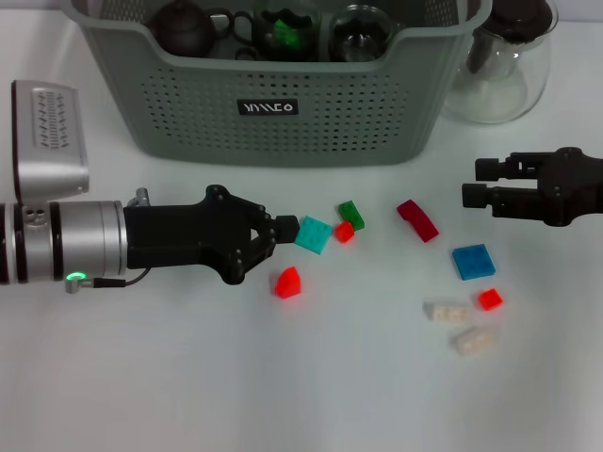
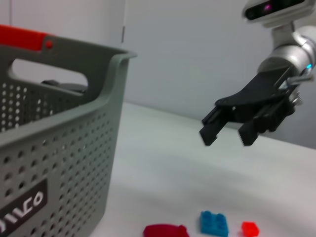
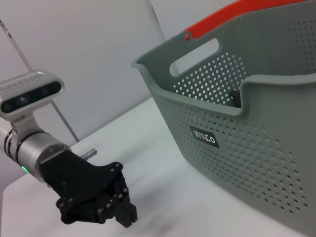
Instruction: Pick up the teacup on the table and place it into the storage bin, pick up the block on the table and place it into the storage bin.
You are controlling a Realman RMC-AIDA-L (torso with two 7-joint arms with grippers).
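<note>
My left gripper is shut and empty above the table, so I should swing it toward the front, open it and pick up the red block (image 1: 288, 282) first.
The grey-green storage bin (image 1: 283, 141) stands at the back and also shows in the left wrist view (image 2: 59, 148) and the right wrist view (image 3: 256, 138). Dark tea ware (image 1: 184, 28) sits inside it; no teacup shows on the table. My left gripper (image 1: 285, 229) is low over the table with its fingers closed together. Its tips hover above the table, clear of the teal block (image 1: 314, 234). It also shows in the right wrist view (image 3: 126, 215). My right gripper (image 1: 474, 183) hovers open and empty at the right, seen too in the left wrist view (image 2: 227, 134).
Loose blocks lie on the table: red (image 1: 287, 282), green (image 1: 351, 214), small red (image 1: 344, 232), dark red curved (image 1: 417, 219), blue (image 1: 473, 261), another small red (image 1: 489, 299) and two white ones (image 1: 446, 312). A clear glass pitcher (image 1: 499, 66) stands right of the bin.
</note>
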